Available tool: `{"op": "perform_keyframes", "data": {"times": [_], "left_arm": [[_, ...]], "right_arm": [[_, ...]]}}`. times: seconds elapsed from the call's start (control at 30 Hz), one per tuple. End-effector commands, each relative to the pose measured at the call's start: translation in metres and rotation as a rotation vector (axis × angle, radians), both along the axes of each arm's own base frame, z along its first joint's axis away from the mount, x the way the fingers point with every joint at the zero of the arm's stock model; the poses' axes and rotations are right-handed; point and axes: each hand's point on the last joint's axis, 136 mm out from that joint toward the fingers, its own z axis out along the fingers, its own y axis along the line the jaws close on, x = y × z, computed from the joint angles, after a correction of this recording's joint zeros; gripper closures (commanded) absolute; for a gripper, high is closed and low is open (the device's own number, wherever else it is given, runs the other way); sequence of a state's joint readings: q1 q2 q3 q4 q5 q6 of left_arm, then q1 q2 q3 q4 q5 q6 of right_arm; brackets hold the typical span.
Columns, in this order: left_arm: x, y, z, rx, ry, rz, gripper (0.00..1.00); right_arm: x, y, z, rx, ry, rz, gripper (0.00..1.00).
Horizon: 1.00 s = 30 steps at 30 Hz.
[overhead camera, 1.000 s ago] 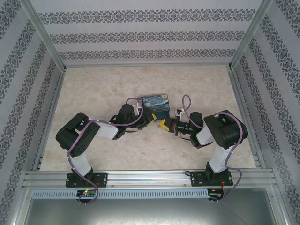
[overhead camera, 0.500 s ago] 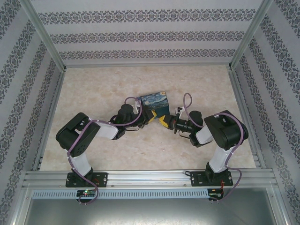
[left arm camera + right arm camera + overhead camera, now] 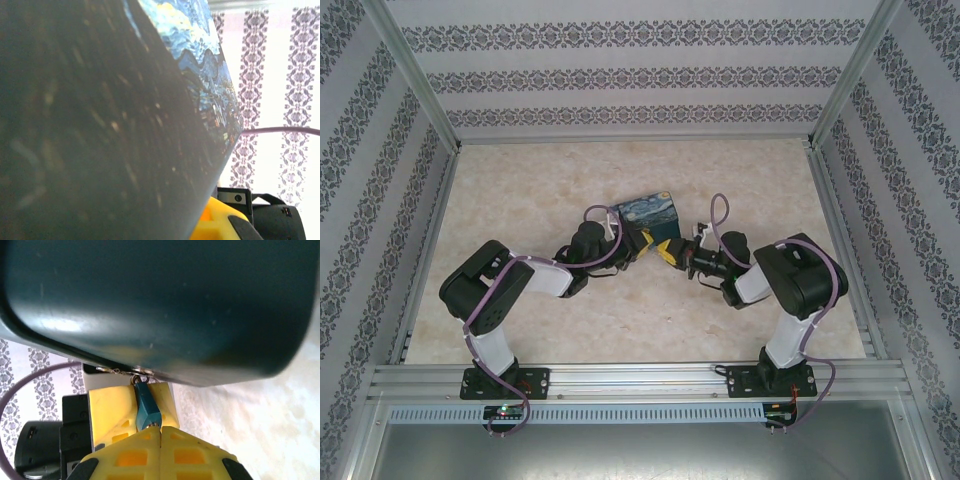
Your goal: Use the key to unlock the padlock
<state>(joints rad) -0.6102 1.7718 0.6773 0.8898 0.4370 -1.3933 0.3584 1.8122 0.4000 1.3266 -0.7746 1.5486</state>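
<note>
The blue painted tin tips crooked with the robot's right gripper rolled over at the key, so the right gripper needs to open, roll back and retake the key (image 3: 154, 424).
The small blue-grey padlock (image 3: 146, 407) hangs by its shackle from the clasp at the lower edge of the blue painted tin (image 3: 160, 305). My left gripper (image 3: 142, 401) is shut on it, a yellow finger on each side of its body. From below, my right gripper (image 3: 160, 434) is shut, its tips pressed against the padlock's bottom end. Only a small glint of the key (image 3: 153, 424) shows there, between the tips. From above, the left gripper (image 3: 646, 243) and right gripper (image 3: 669, 253) meet tip to tip just in front of the tin (image 3: 650, 212).
The tin's dark side (image 3: 100, 125) is right against the left wrist camera, with the left gripper's own yellow finger (image 3: 220, 225) below it. Marbled tabletop (image 3: 570, 180) lies open around the tin. Patterned walls with metal rails (image 3: 420, 90) close in three sides.
The right gripper has moved up and slightly left, closing onto the left gripper. The tin has shifted a little away from the arms and tilted.
</note>
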Motion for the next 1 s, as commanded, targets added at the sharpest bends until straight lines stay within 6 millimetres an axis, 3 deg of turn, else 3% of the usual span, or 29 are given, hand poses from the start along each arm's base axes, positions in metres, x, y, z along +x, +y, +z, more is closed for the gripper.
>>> {"op": "perform_keyframes", "data": {"times": [0.0,0.33,0.6,0.7,0.83,0.97], "left_arm": [[-0.030,-0.041,0.026,-0.081,-0.042,-0.162,1.00],[-0.033,-0.043,0.004,-0.075,-0.002,-0.158,1.00],[-0.024,-0.034,-0.022,0.023,0.015,-0.103,1.00],[-0.017,-0.021,-0.037,0.089,0.020,-0.058,1.00],[-0.009,-0.006,-0.049,0.141,0.029,-0.013,1.00],[-0.003,0.002,-0.055,0.160,0.038,0.002,1.00]], "right_arm": [[0.020,0.020,0.022,0.038,-0.089,-0.015,1.00],[0.029,0.018,0.001,0.007,-0.052,-0.065,1.00],[0.036,0.021,0.008,0.024,-0.060,-0.072,1.00],[0.034,0.013,0.008,0.018,-0.061,-0.086,0.88],[0.027,-0.004,0.001,-0.011,-0.045,-0.109,0.63],[0.014,-0.015,-0.011,-0.056,-0.024,-0.104,0.53]]}}
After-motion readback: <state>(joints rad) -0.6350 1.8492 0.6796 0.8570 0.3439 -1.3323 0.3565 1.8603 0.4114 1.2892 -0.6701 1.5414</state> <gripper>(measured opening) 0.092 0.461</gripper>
